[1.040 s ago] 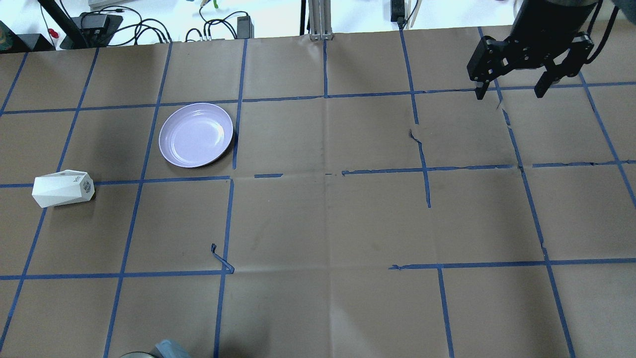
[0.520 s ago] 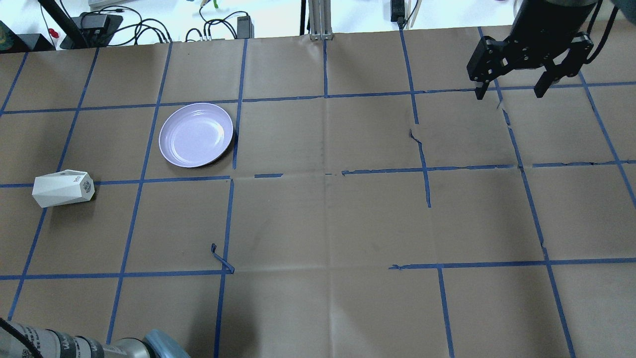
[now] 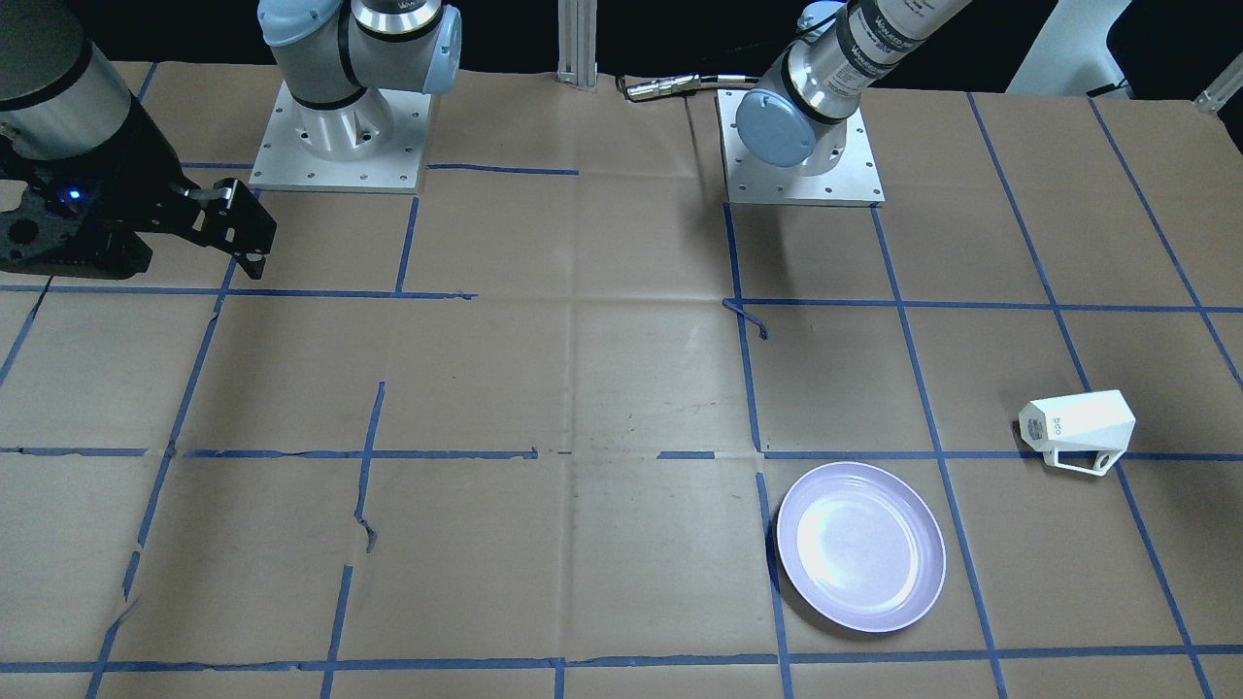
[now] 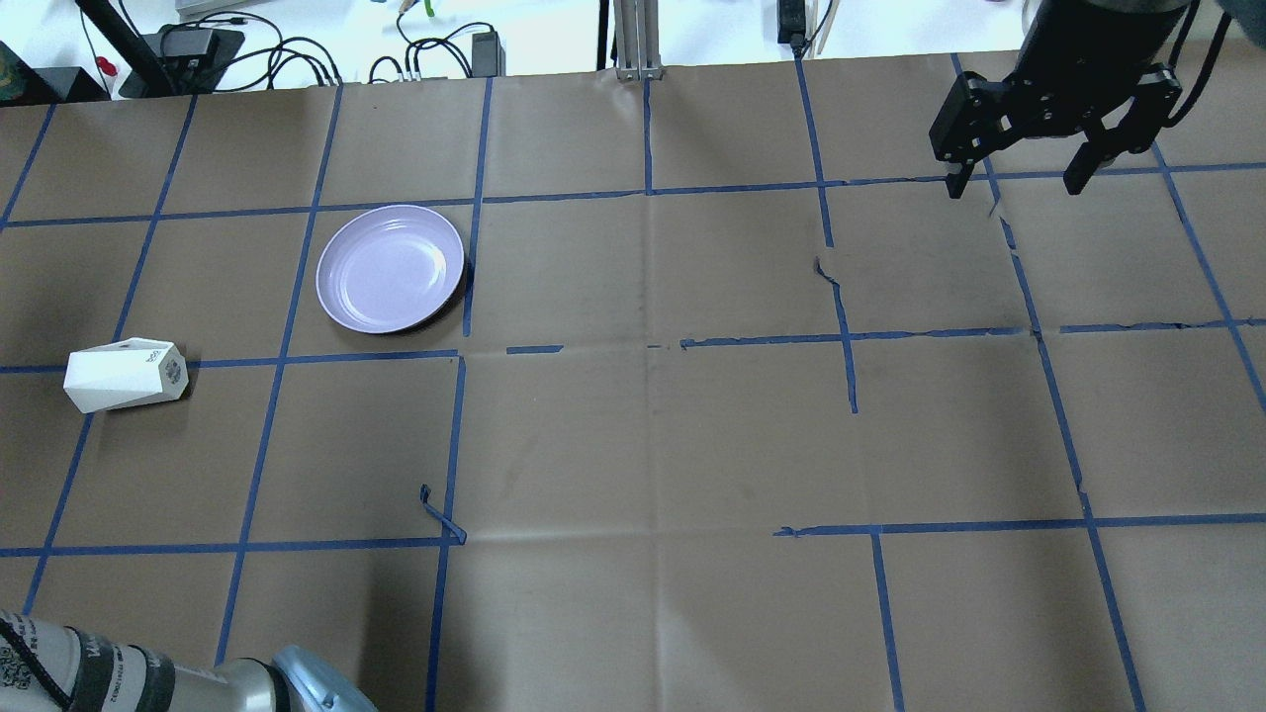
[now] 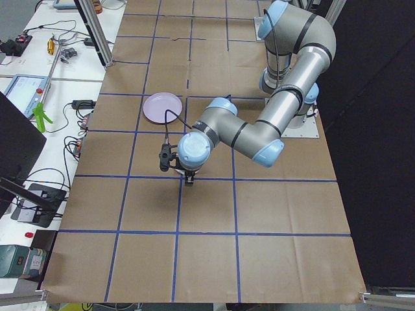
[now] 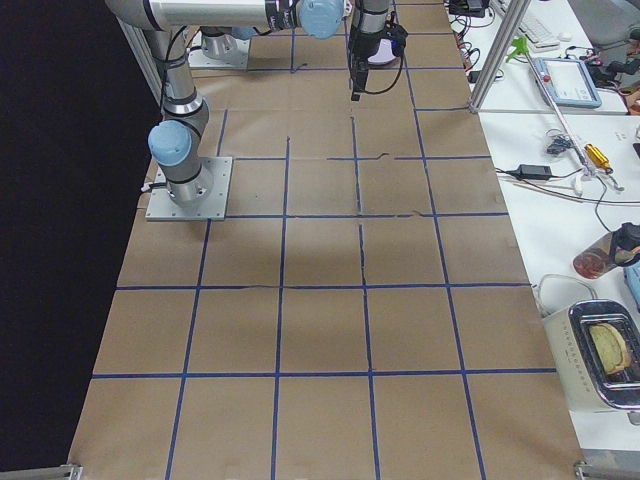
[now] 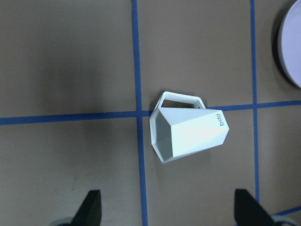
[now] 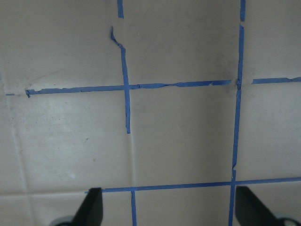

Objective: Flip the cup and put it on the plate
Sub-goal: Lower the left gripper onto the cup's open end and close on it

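Note:
My left gripper moves down to the white cup next and closes on the top of the cup's rim (image 3: 1126, 403) (image 7: 172, 140), opposite the cup's lettered base.
The white faceted cup (image 4: 126, 376) lies on its side at the table's left, its lettered base pointing right. It also shows in the front view (image 3: 1078, 427), handle toward the camera. The lavender plate (image 4: 391, 268) sits empty beyond and to the right of it, but nearer the camera and to the left of it in the front view (image 3: 861, 547). In the left wrist view the cup (image 7: 190, 134) lies below my left gripper (image 7: 170, 209), which is open and empty high above it; the plate's edge (image 7: 292, 52) shows at the right. My right gripper (image 4: 1019, 183) hangs open and empty at the far right.
A loose curl of blue tape (image 4: 440, 514) sticks up from the paper near the middle left. Cables and adapters (image 4: 297, 54) lie along the far edge. The two arm bases (image 3: 335, 136) (image 3: 801, 146) stand at the robot's side.
My left arm has come further into the overhead view at the bottom left. The cup, the plate and the right gripper have not moved.

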